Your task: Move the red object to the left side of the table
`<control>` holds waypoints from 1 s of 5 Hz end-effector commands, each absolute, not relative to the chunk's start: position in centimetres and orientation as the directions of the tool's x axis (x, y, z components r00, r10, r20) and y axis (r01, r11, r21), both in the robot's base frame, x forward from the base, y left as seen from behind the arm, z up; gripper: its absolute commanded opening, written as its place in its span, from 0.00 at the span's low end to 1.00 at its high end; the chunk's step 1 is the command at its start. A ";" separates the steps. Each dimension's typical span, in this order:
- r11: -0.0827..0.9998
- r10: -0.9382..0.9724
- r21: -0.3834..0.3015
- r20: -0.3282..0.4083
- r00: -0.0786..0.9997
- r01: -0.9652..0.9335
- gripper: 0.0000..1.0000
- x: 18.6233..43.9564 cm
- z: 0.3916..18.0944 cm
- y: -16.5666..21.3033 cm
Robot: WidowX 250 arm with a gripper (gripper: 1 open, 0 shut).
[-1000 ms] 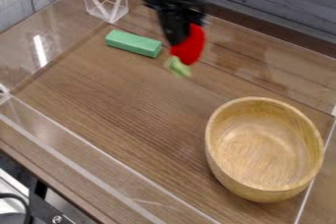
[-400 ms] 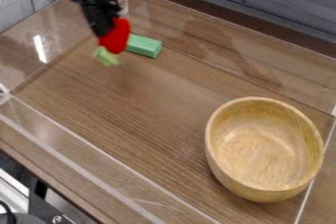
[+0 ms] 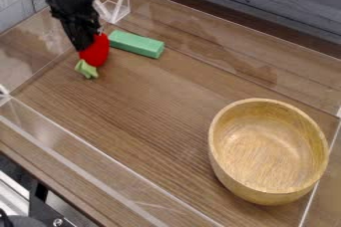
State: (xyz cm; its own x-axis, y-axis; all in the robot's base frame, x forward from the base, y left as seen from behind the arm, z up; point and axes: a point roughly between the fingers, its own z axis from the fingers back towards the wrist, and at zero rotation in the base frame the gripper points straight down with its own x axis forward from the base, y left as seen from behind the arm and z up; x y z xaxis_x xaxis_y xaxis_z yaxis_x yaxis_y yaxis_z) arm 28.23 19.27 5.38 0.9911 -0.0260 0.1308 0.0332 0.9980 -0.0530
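I need to let go of the red object on the brown table [image 3: 87, 55] between the green block and the clear acrylic side.
The red object [image 3: 95, 50] is a small glossy strawberry-like toy with a green leafy end [image 3: 87, 70] pointing down-left. It hangs from my gripper [image 3: 83, 40], which points down and is shut on it. Both are at the far left of the brown wood-grain table [image 3: 147, 112], with the leafy end at or just above the surface. The dark gripper body hides the toy's upper part.
A flat green rectangular block [image 3: 136, 43] lies just right of the toy. A large wooden bowl [image 3: 270, 149] sits at the front right. Low clear acrylic walls [image 3: 40, 47] edge the table, close to the gripper's left.
My gripper has carried the red object leftward across the back of the table, past the green block, and lower toward the surface.
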 end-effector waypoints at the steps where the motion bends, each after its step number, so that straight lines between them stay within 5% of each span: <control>1: 0.999 -0.030 -0.005 0.168 0.985 0.031 0.00 29.3 6.4 20.3; 5: 1.000 -0.014 0.000 0.132 0.991 0.014 0.00 29.9 4.4 20.5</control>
